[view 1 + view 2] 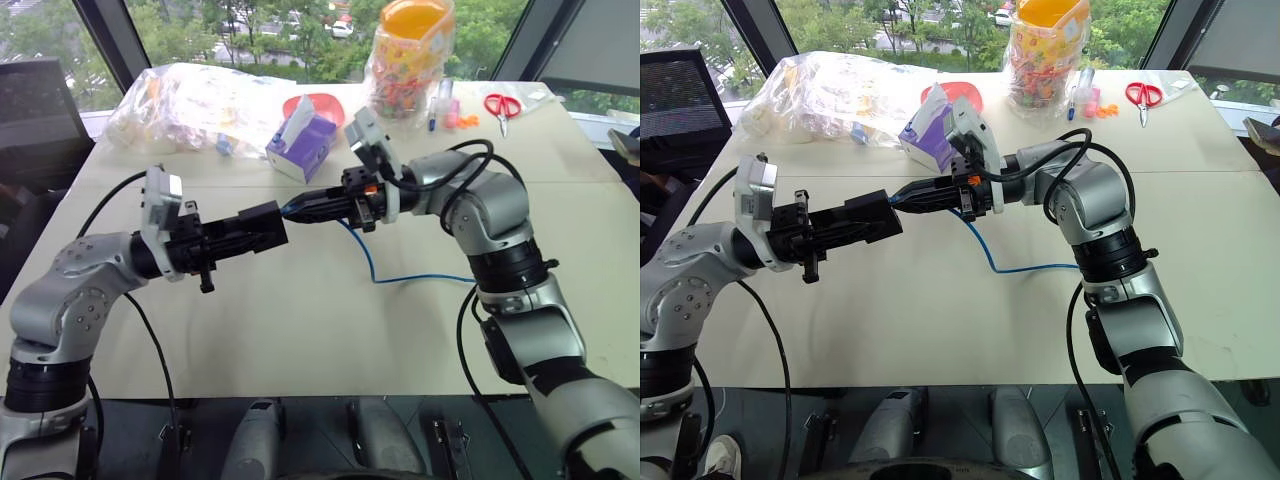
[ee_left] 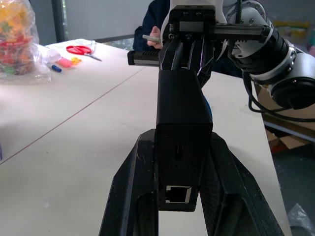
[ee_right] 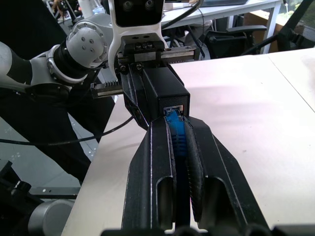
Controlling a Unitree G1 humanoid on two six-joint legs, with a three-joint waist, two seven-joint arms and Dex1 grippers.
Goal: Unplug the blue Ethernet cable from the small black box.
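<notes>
The small black box, which hangs level above the table now, will go down from my left gripper onto the bare cream table point(image 1: 308, 231) in front of the purple tissue box.
The small black box point(image 1: 268, 215) hangs level above the table, and my left gripper point(image 1: 250, 232) is shut on its sides. In the left wrist view the box point(image 2: 183, 123) shows an empty port on its near end. The blue Ethernet cable point(image 1: 372, 265) has its plug end at the port on the box's far end point(image 3: 165, 88). My right gripper point(image 3: 176, 122) comes in from the opposite side and is shut on the cable point(image 3: 177, 135) just behind the plug. From there the cable droops to the table and runs off to the right.
Along the cream table's point(image 1: 300, 330) far side are a purple tissue box point(image 1: 305, 145), a red bowl point(image 1: 318, 103), a clear plastic bag point(image 1: 190, 105), a jar of colourful items point(image 1: 410, 55) and red scissors point(image 1: 502, 105). Thick black arm cables hang near both arms.
</notes>
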